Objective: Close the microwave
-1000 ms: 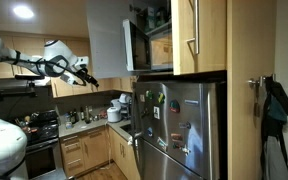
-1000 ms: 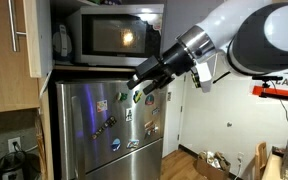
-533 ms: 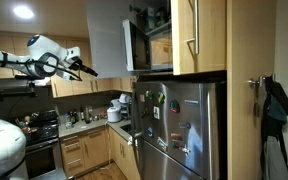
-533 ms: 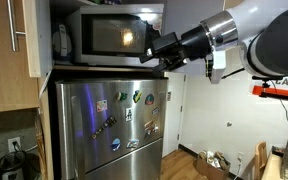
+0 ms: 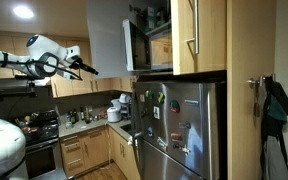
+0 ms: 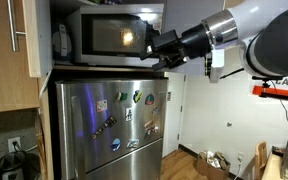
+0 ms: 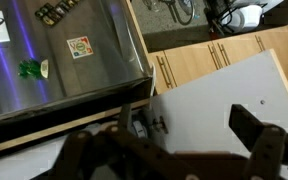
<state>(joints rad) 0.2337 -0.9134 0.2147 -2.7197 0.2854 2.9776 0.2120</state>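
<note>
The silver microwave's door is open beside the grey panel. I need to move my gripper next to the outer edge (image 5: 127, 55) of the silver microwave's open door and close it there.
The silver microwave (image 5: 137, 45) sits in light wood cabinetry above the fridge, and it also shows in an exterior view (image 6: 104, 35) with its dark glass window lit. Its door seems angled out from the cabinet; I cannot tell how far. My gripper (image 5: 87, 70) is open and empty, at about the microwave's height and well out from its front. In an exterior view the gripper (image 6: 156, 48) overlaps the microwave's right edge. In the wrist view the two fingers (image 7: 169, 135) stand apart over a white panel (image 7: 219, 90).
A stainless fridge with magnets (image 5: 179, 125) stands under the microwave and shows in the wrist view (image 7: 54, 60). A grey panel (image 5: 106, 40) hangs beside the microwave. A black stove (image 5: 39, 135), a cluttered counter (image 5: 94, 118) and wood cabinets (image 5: 199, 35) surround it.
Since a second ago my gripper has risen a little. Nothing but my arm and gripper has moved in the last half second.
</note>
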